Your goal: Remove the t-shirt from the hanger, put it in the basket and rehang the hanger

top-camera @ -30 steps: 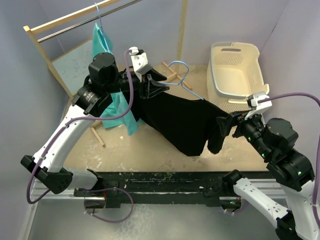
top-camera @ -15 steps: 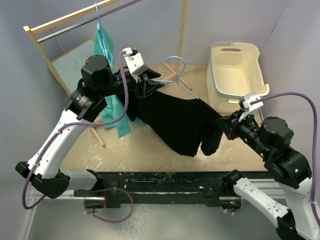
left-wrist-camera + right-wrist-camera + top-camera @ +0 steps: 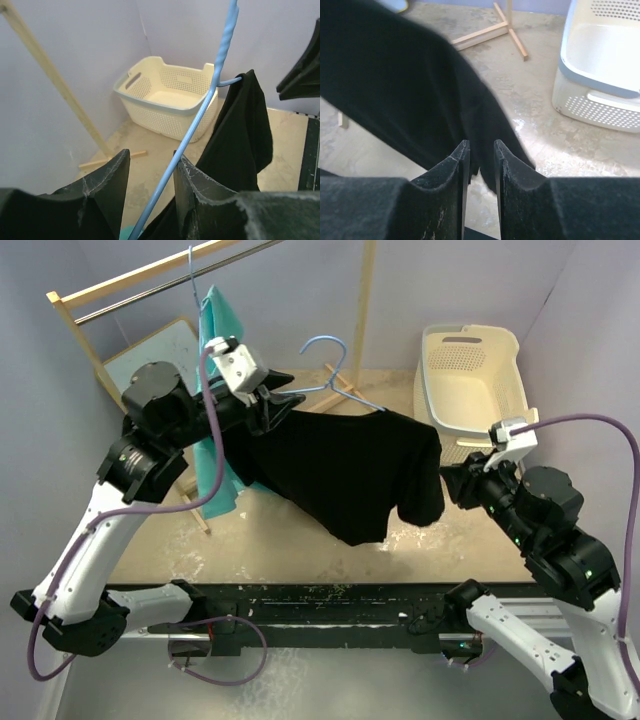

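Next, I open my right gripper's fingers, as they are short of the black t-shirt's sleeve, and grip the sleeve's top edge point(image 3: 435, 440) before I pull it off the hanger.
A black t-shirt point(image 3: 340, 470) hangs on a light blue wire hanger point(image 3: 345, 392), held up over the middle of the floor. My left gripper point(image 3: 278, 405) is at the shirt's left shoulder. In the left wrist view its jaws point(image 3: 151, 156) stand partly open. The hanger's wire point(image 3: 197, 117) runs between them and leans on the right finger, with the shirt point(image 3: 245, 130) draped beyond. My right gripper point(image 3: 447, 483) is just right of the loose right sleeve. Its jaws point(image 3: 481, 142) stand slightly apart, and the black cloth point(image 3: 410, 90) hangs just past the tips.
A cream laundry basket point(image 3: 470, 332) stands at the back right and shows in both wrist views point(image 3: 165, 112) point(image 3: 600, 107). A teal garment point(image 3: 215, 315) hangs from the wooden rack point(image 3: 100, 290) at the back left. An upright wooden post point(image 3: 365, 300) stands behind the hanger.
My left gripper has moved up and to the left, taking the hanger and shirt along. The right sleeve has left my right gripper and swung back leftward; the shirt now hangs free.
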